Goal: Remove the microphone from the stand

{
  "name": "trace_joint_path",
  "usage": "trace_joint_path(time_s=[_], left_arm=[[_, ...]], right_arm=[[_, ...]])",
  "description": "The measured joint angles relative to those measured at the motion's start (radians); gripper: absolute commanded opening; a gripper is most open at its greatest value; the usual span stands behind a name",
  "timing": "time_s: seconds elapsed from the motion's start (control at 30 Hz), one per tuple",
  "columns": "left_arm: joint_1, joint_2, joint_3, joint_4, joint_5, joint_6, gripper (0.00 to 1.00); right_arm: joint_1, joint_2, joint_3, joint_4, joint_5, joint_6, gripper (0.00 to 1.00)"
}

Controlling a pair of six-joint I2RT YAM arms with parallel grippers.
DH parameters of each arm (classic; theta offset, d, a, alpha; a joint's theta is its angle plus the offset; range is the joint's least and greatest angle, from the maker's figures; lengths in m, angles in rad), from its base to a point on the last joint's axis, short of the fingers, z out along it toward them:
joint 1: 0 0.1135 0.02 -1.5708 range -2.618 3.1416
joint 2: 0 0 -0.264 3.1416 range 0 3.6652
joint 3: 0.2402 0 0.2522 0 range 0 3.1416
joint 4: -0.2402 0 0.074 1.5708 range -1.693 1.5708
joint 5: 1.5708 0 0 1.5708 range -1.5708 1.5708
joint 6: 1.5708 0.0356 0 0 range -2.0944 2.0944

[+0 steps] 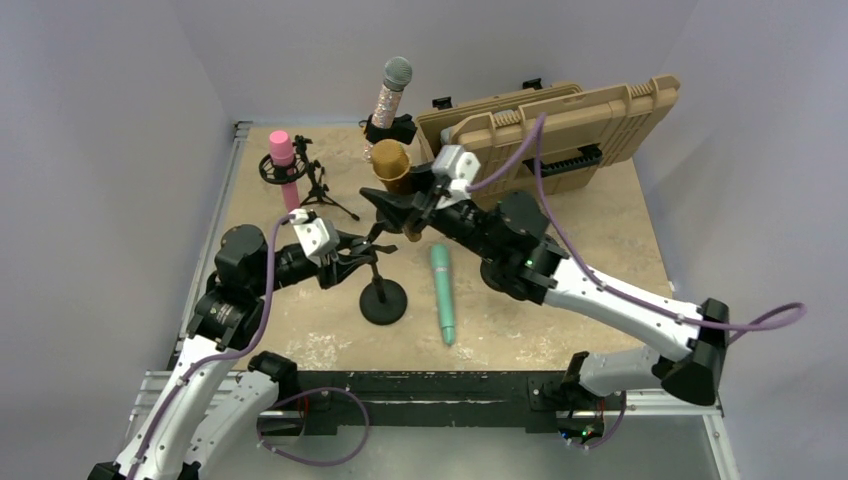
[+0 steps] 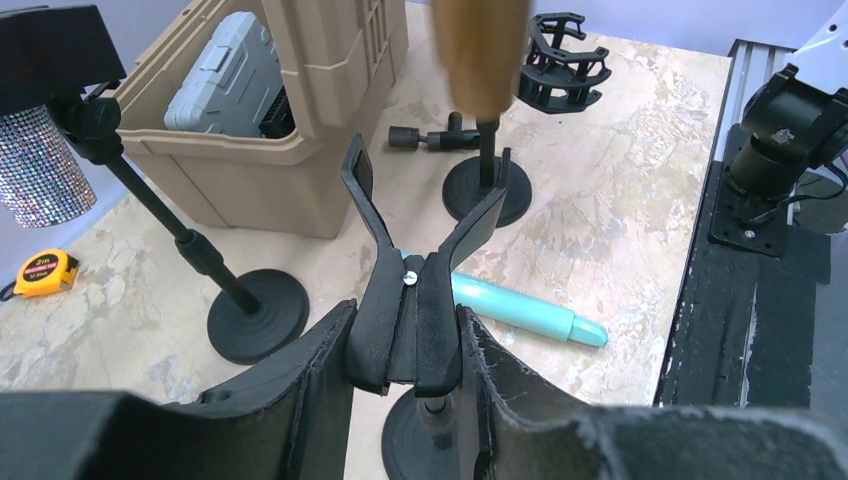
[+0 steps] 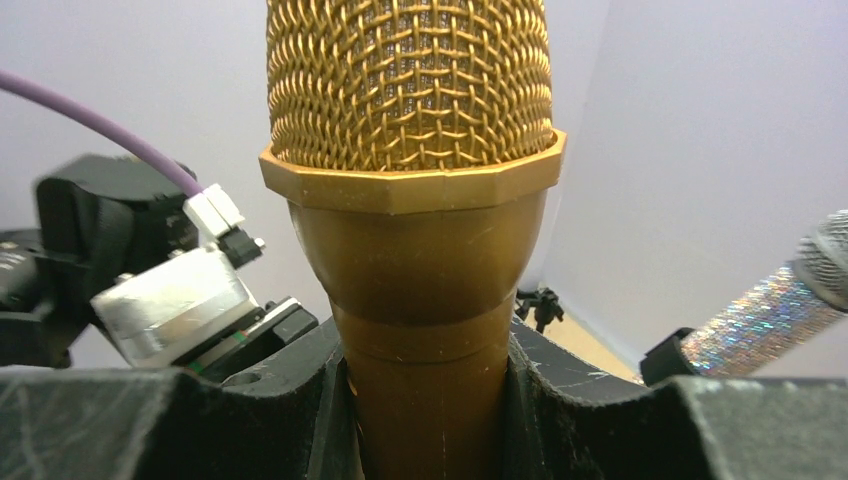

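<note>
The gold microphone will go down between the round-based stand and the teal microphone point(image 1: 411, 286), set there by my right gripper.
The gold microphone point(image 1: 390, 165) is tilted, head up toward the back, and held in my right gripper point(image 1: 420, 200). In the right wrist view the gripper point(image 3: 425, 400) is shut on its handle below the mesh head point(image 3: 408, 80). My left gripper point(image 1: 362, 248) is shut on the black clip point(image 2: 400, 300) on top of the round-based stand point(image 1: 383, 300). In the left wrist view the gripper point(image 2: 408, 350) pinches the clip's handles. The clip's prongs stand spread and empty, and the microphone's handle point(image 2: 480, 50) hangs above and beyond them.
A teal microphone point(image 1: 443, 293) lies on the table right of the stand. A pink microphone point(image 1: 283, 158) on a tripod and a glitter microphone point(image 1: 390, 95) on its stand are at the back. An open tan case point(image 1: 560, 125) is back right. A yellow tape measure point(image 2: 45, 272) lies nearby.
</note>
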Motion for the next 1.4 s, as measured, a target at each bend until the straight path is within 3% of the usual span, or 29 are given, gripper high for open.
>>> trace_joint_path(time_s=[0.17, 0.33, 0.63, 0.83, 1.17, 1.4], left_arm=[[-0.002, -0.010, 0.000, -0.008, -0.012, -0.003, 0.00], [-0.002, -0.006, 0.000, -0.007, -0.031, -0.021, 0.15], [-0.005, -0.012, 0.000, -0.002, -0.054, -0.065, 0.60], [-0.006, -0.018, 0.000, 0.002, -0.081, -0.081, 0.67], [-0.007, -0.068, 0.000, 0.008, -0.083, -0.101, 0.80], [-0.014, -0.078, 0.002, -0.007, -0.169, -0.117, 0.78]], right_arm=[[0.000, -0.152, -0.069, -0.036, 0.056, 0.077, 0.00], [0.000, -0.218, -0.183, -0.083, 0.079, 0.246, 0.00], [0.022, -0.214, -0.468, -0.187, 0.061, 0.563, 0.00], [0.025, -0.187, -0.562, -0.108, 0.033, 0.725, 0.00], [0.019, 0.056, -0.590, -0.051, 0.063, 0.919, 0.03], [-0.035, 0.184, -0.570, -0.057, 0.176, 0.979, 0.04]])
